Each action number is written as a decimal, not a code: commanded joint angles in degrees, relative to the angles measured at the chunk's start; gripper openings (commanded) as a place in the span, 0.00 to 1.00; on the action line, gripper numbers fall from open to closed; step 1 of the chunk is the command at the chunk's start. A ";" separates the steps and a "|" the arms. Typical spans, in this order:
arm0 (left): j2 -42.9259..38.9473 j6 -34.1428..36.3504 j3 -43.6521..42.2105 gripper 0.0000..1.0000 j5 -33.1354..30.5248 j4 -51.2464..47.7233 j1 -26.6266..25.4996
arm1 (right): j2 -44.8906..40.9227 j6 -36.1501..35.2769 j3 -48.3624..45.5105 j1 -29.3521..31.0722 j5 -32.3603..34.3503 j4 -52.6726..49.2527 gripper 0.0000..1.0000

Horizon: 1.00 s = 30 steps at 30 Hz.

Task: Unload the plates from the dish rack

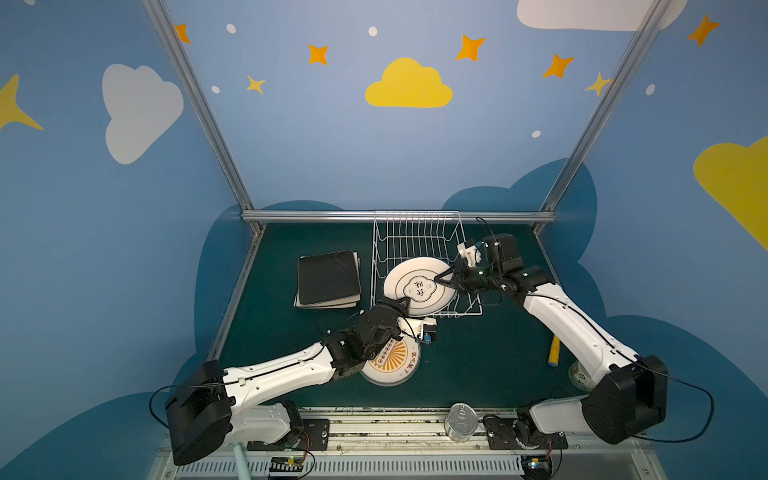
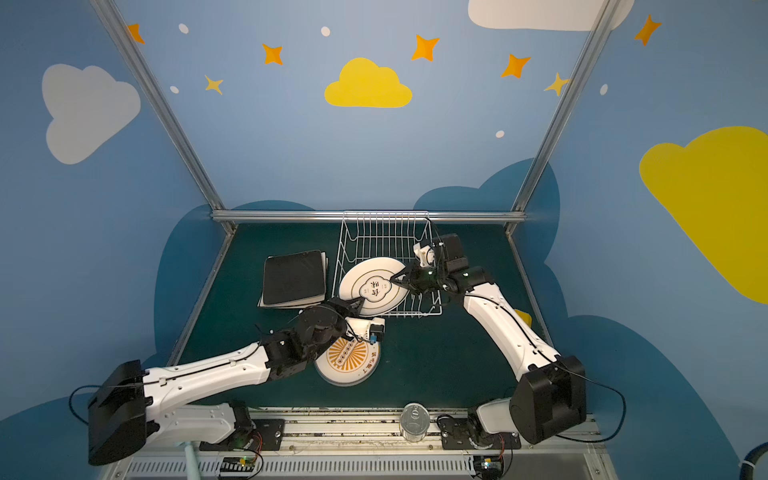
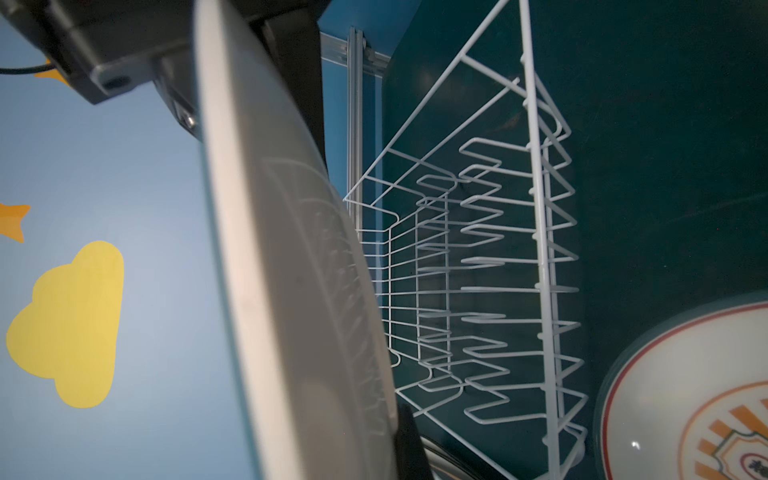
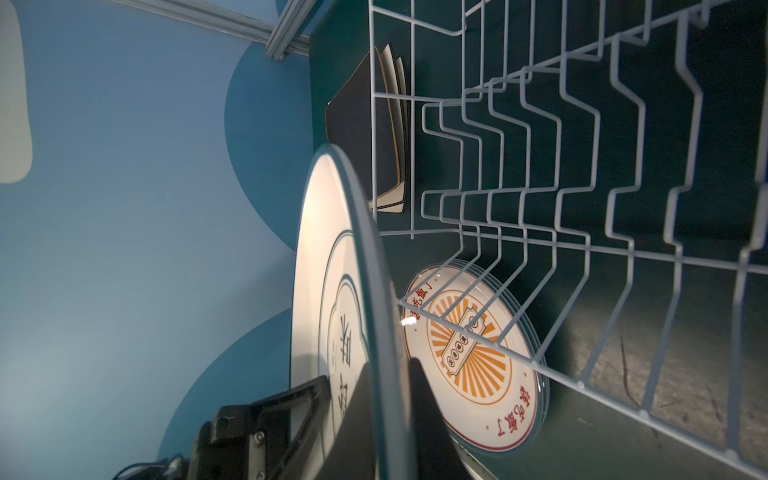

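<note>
The white plate's near rim is held by my left gripper with its wrist over the sunburst plates, so that gripper should open and take the rim [image 1: 386, 288] opposite my right gripper.
A round white plate [image 1: 419, 286] [image 2: 374, 286] with a dark-outlined emblem hangs tilted over the near end of the white wire dish rack [image 1: 415, 232] [image 2: 386, 237]. My right gripper [image 1: 440, 277] [image 4: 390, 399] is shut on its right rim, a finger [image 4: 424, 407] on each face. My left gripper [image 1: 405, 307] [image 3: 390, 436] is shut on the plate's near-left rim [image 3: 291, 291]. A black square plate [image 1: 328, 278] tops a stack of cream ones left of the rack. Sunburst plates [image 1: 395, 365] [image 4: 469, 345] lie stacked on the mat in front of the rack, partly under my left wrist.
A yellow object [image 1: 555, 351] and a jar [image 1: 579, 374] sit at the right side of the green mat, partly behind my right arm. A clear jar [image 1: 459, 422] stands on the front rail. Aluminium frame bars [image 1: 399, 216] border the mat.
</note>
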 commanded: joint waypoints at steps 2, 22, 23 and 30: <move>0.39 -0.56 0.41 0.04 -1.42 4.10 0.03 | 0.42 -0.89 1.25 0.39 -2.41 1.72 0.07; -0.98 -10.23 1.89 0.90 0.34 -0.05 0.74 | -1.72 3.26 -2.30 -1.31 -3.49 11.98 0.00; -2.02 -12.38 2.05 0.92 1.37 -2.01 1.01 | -2.13 3.69 -2.74 -1.59 -3.25 12.54 0.00; -10.93 -24.03 0.55 0.99 5.62 -5.97 3.32 | -4.27 3.46 -4.07 -3.85 -1.04 13.73 0.00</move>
